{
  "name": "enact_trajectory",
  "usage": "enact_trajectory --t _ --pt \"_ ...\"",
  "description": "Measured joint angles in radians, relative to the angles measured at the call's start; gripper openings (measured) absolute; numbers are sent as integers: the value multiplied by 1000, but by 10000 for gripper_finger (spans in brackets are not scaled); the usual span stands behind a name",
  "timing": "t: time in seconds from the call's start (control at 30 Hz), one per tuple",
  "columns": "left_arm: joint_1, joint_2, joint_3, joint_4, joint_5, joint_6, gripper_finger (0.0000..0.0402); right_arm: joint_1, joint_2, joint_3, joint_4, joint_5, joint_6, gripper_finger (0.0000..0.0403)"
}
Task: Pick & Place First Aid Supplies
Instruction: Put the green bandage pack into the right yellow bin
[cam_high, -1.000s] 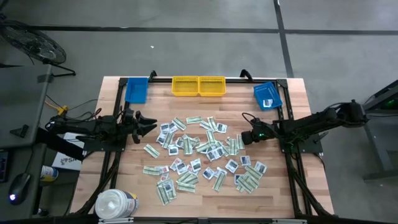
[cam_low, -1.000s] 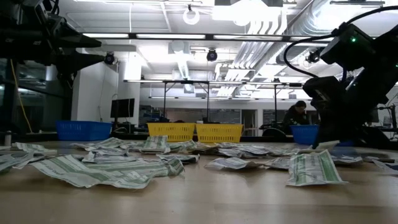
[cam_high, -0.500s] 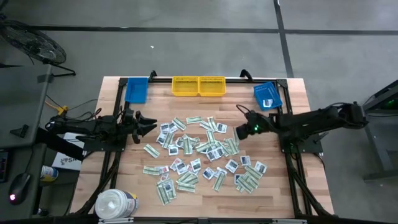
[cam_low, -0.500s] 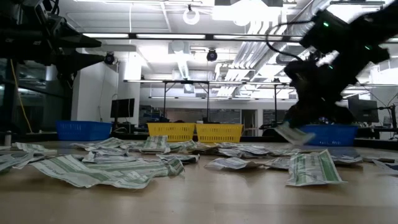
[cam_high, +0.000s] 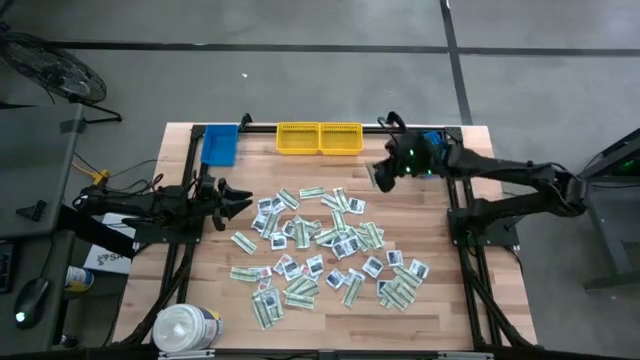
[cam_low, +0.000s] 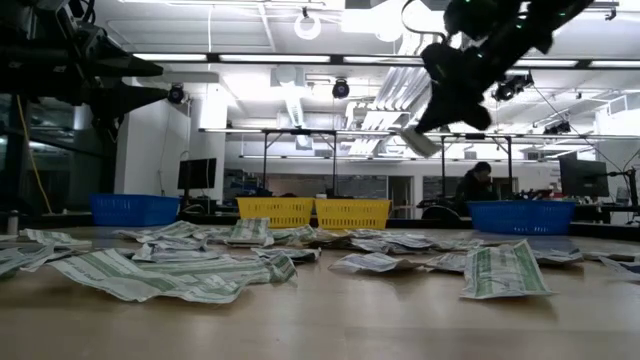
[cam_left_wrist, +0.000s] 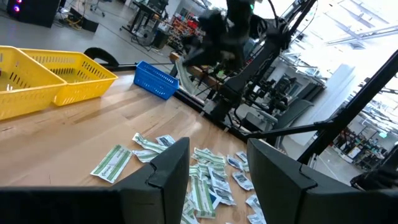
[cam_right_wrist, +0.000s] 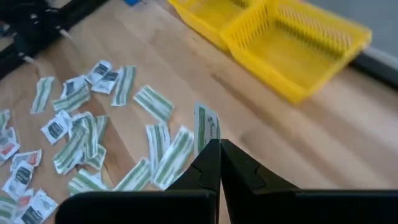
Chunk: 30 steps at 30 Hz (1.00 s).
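Observation:
Next, my right gripper releases the green-white strip packet, now raised high over the table, inside the yellow bin nearer my right arm (cam_high: 345, 144) (cam_right_wrist: 290, 65), by the near side of the bin.
The first aid supplies (cam_high: 330, 245) are small flat packets, green-white strips and squarish white ones, lying scattered over the middle of the wooden table (cam_high: 470, 310). They also show across the table in the low view (cam_low: 200, 270). My right gripper (cam_high: 383, 173) is raised above the table near the right yellow bin, shut on one green-white strip packet (cam_right_wrist: 206, 127). In the low view it (cam_low: 432, 122) hangs high over the table. My left gripper (cam_high: 243, 200) waits open at the left side of the pile, above the table (cam_left_wrist: 217, 168). My right gripper pinches the green-white strip packet by one end (cam_right_wrist: 210, 142) between its two shut fingers. The rest of the strip sticks out past the fingertips. The packet (cam_low: 420, 142) is lifted clear of the table and sits tilted below the gripper.
Two yellow bins (cam_high: 319, 138) stand side by side at the far edge, with a blue bin (cam_high: 220, 145) to their left and another (cam_high: 432, 150) to their right, partly under my right arm. A big white round tub (cam_high: 185, 328) sits at the near left corner.
My right gripper has risen from the right side of the pile and swung toward the far edge, nearer the yellow bins, carrying one strip packet that is now lifted clear of the table. The left arm has kept still.

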Motion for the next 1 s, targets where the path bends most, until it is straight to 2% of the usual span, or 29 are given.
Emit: enact_trajectory --t 0.13,0.3,0.5,0.63,0.73,0.83,0.93,1.0 --pt "0 0 0 0 0 0 161 -53 115 118 -43 -36 -148 0" --pt "0 0 0 0 0 0 161 -88 323 319 -136 -89 -343 0" --pt "0 0 0 0 0 0 161 -122 553 589 -309 -86 -580 0" --pt "0 0 0 0 0 0 161 -132 675 751 -423 -17 -739 0" --pt "0 0 0 0 0 0 161 -134 749 838 -442 58 -852 0" --pt "0 0 0 0 0 0 161 -132 808 895 -435 133 -960 0" --pt "0 0 0 0 0 0 161 -127 858 929 -416 237 -1010 0" --pt "0 0 0 0 0 0 161 -127 881 930 -414 269 -1023 0"
